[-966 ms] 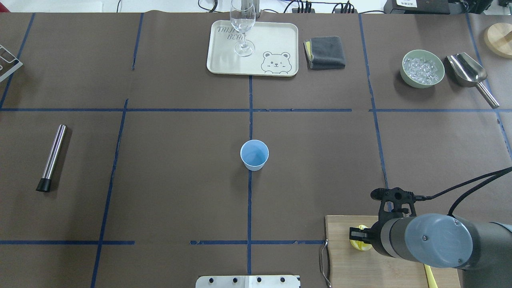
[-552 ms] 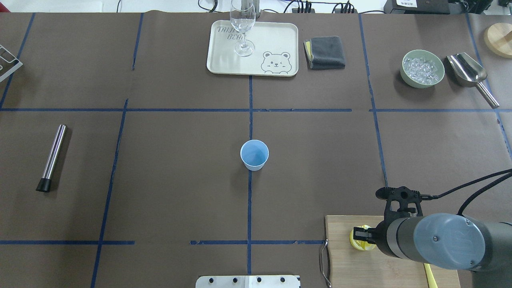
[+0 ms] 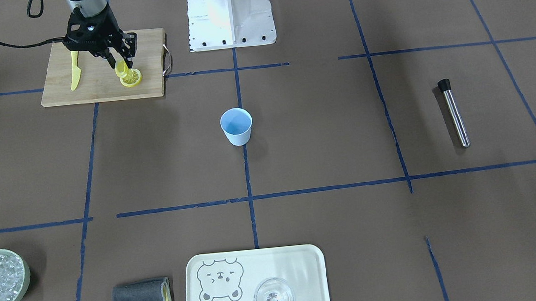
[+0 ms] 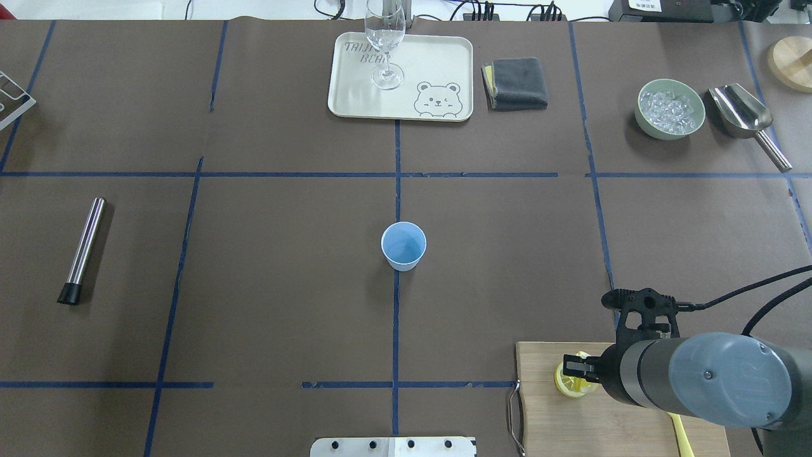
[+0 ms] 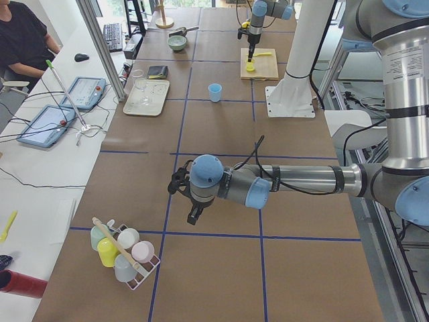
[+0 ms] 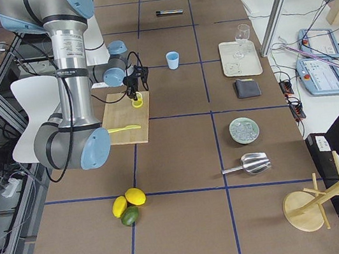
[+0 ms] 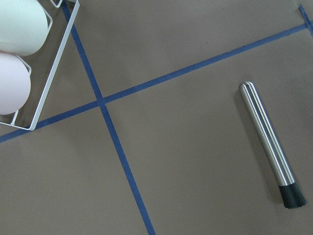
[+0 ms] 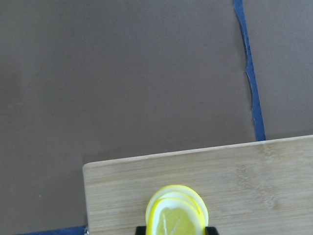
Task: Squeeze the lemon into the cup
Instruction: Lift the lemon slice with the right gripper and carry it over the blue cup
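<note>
I should release the lemon slice from my right gripper above the light-blue cup [image 3: 238, 128], so that it drops in.
The light-blue cup [image 4: 403, 246] stands upright at the table's middle, also in the front view [image 3: 236, 126]. My right gripper [image 3: 120, 62] hangs over the wooden cutting board [image 3: 95, 88] and is shut on a lemon slice [image 3: 121, 68], held on edge just above the board. The second slice [image 3: 132, 78] lies flat below it. The right wrist view shows the held slice [image 8: 176, 220] between the fingertips. My left gripper [image 5: 194, 215] hovers over the table's left end, far from the cup; I cannot tell if it is open or shut.
A yellow toy knife [image 3: 75, 70] lies on the board. A tray [image 4: 444, 70] with a clear glass [image 4: 386, 44], a grey cloth [image 4: 515, 82], a bowl of ice [image 4: 670, 108] and a scoop [image 4: 742, 114] stand at the back. A metal muddler [image 4: 84, 249] lies left.
My right arm has risen a little, with the gripper staying over the second slice on the board. The cup has not moved.
</note>
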### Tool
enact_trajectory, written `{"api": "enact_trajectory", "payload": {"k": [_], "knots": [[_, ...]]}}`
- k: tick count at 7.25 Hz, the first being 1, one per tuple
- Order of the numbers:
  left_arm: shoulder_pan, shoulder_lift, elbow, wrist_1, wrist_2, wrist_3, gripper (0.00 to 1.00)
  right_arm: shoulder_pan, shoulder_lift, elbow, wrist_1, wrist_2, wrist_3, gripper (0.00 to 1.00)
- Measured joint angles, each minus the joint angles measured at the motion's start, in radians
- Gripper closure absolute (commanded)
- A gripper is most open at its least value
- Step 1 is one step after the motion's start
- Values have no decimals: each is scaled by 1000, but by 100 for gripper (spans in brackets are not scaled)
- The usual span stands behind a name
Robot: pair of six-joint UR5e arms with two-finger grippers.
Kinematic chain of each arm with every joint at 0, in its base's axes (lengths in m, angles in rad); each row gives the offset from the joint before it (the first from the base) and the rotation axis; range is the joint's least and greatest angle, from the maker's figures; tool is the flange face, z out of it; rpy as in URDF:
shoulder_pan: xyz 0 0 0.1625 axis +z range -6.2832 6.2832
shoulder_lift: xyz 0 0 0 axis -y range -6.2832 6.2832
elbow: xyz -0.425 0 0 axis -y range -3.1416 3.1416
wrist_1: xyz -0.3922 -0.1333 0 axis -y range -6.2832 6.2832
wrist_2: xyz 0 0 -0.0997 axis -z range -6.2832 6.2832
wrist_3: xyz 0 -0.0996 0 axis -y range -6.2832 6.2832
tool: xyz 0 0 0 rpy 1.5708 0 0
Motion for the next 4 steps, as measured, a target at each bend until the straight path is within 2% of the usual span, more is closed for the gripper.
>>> {"api": "enact_trajectory", "payload": {"k": [2, 4], "knots": [[0, 0, 1, 1, 0, 0, 0, 17, 28, 13, -5, 1, 0, 52], [0, 0, 1, 1, 1, 0, 0, 36, 136, 10, -78, 5, 0, 52]]}}
